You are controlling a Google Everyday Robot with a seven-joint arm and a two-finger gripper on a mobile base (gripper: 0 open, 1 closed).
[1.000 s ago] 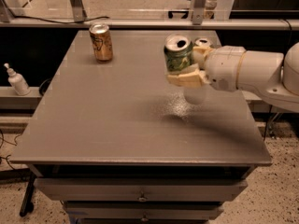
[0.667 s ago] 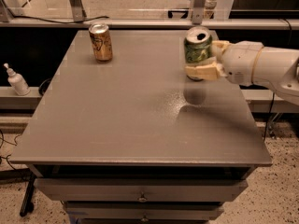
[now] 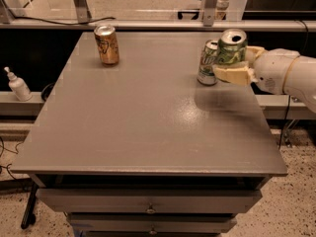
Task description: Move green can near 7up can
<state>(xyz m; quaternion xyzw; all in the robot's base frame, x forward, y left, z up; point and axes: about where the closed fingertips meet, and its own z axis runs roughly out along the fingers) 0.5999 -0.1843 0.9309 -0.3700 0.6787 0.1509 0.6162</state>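
Note:
I will use my gripper to set the green can down on the grey table [image 3: 228, 87] and let go of it close beside the 7up can, toward my arm's side.
My gripper [image 3: 234, 68] comes in from the right and is shut on the green can [image 3: 231, 47], holding it upright above the table's right side. The green can has a silver top. The 7up can [image 3: 208, 63], white with green lettering, stands on the grey table [image 3: 148, 112] just left of the held can and partly behind it. The two cans look close together, almost touching in this view.
A gold-brown can [image 3: 106, 44] stands at the table's far left corner. A white pump bottle [image 3: 18, 84] sits on a low ledge left of the table. Drawers run under the table's front edge. A rail and posts stand behind the table.
My gripper has carried the green can to the right and toward the far edge, uncovering the 7up can and ending just right of it.

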